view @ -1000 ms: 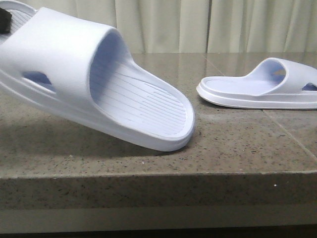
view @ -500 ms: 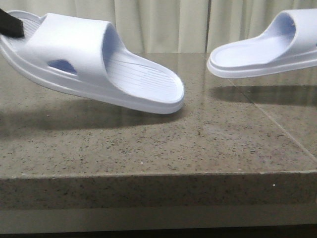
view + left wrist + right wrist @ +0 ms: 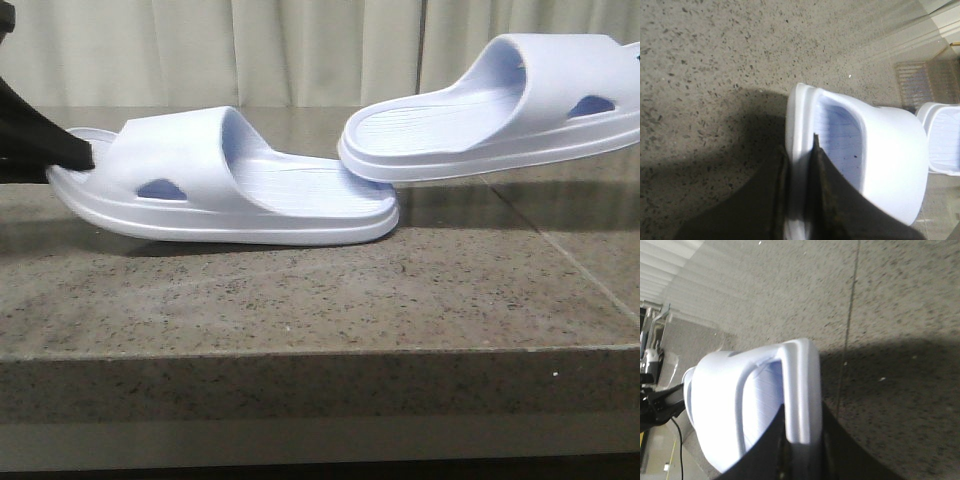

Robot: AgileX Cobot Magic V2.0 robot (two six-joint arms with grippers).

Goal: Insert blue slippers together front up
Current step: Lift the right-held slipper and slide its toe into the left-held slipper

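Observation:
It's too early to release my right gripper's slipper; I should next slide it under the strap of my left gripper's slipper (image 3: 376,158).
Two pale lavender-blue slippers face each other heel to heel. The left slipper (image 3: 230,185) lies nearly level, low on the stone table, with an oval side hole. My left gripper (image 3: 62,150) is shut on its toe rim; the left wrist view shows the fingers (image 3: 799,150) clamping the sole edge of this slipper (image 3: 890,160). The right slipper (image 3: 480,110) hangs higher, its heel overlapping above the left slipper's heel. My right gripper (image 3: 802,425) is shut on its toe rim (image 3: 800,385); this gripper is outside the front view.
The speckled brown stone table (image 3: 300,290) has a front edge across the lower front view and a tile seam on the right. Pale curtains (image 3: 300,50) hang behind it. The right slipper's heel also shows in the left wrist view (image 3: 942,145).
The left slipper came down, levelled out and moved right. The right slipper was lifted off the table and carried left until its heel overlaps the left slipper's heel.

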